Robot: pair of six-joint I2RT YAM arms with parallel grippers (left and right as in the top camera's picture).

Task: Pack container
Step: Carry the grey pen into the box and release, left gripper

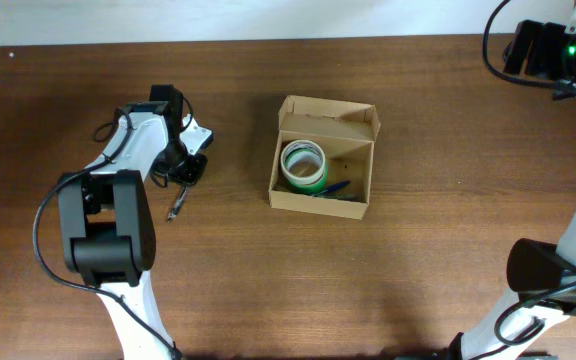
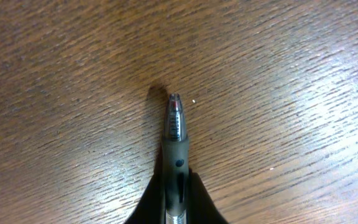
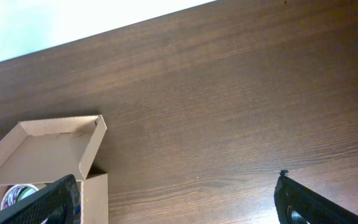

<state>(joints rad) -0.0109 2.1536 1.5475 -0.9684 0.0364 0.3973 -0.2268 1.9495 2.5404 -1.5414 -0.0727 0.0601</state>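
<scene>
Next, my left gripper lets go of the grey pen inside the cardboard box (image 1: 339, 196), along the box's near side, close to the blue pen.
The container (image 1: 353, 201) is a tan cardboard box with its flap lid open, at the table's middle. Inside lie a green tape roll (image 1: 303, 166) and a blue pen (image 1: 334, 187). My left gripper (image 1: 185, 172) is down at the table, left of the box, shut on a grey pen (image 1: 176, 205). In the left wrist view the pen (image 2: 175, 140) sticks out from between the black fingers (image 2: 176, 208), its tip close to the wood. My right gripper (image 3: 176, 202) is open and empty, high at the far right. Its view shows the box (image 3: 39, 146) at lower left.
The brown wooden table (image 1: 438, 260) extends around the box. A white wall strip runs along the far edge. The right arm's base (image 1: 538, 270) stands at the lower right, the left arm's base (image 1: 218, 357) at the lower left.
</scene>
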